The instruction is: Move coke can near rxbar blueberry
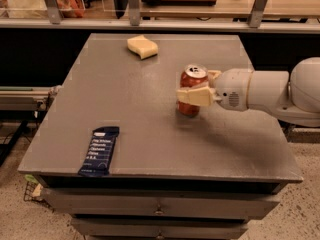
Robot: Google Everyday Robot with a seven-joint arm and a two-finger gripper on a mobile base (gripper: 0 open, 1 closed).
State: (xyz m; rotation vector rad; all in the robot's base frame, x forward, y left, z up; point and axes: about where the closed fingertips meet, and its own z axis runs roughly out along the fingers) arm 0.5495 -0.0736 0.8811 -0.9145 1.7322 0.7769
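Observation:
Next, I release the coke can beside the far end of the rxbar blueberry (143, 133), toward the table's middle.
The red coke can (191, 86) stands upright near the middle right of the grey table (150, 109), with its silver top showing. My gripper (196, 87) reaches in from the right on a white arm and is shut on the can, one cream finger (196, 96) across its front and the other behind it. The rxbar blueberry (100, 150), a flat navy wrapper with white lettering, lies at the table's front left corner, well to the left of and nearer than the can.
A pale yellow sponge (142, 46) lies at the back of the table. A shelf with metal posts (150, 19) runs behind the table. Drawers (160, 209) sit below the table's front edge. The floor is speckled.

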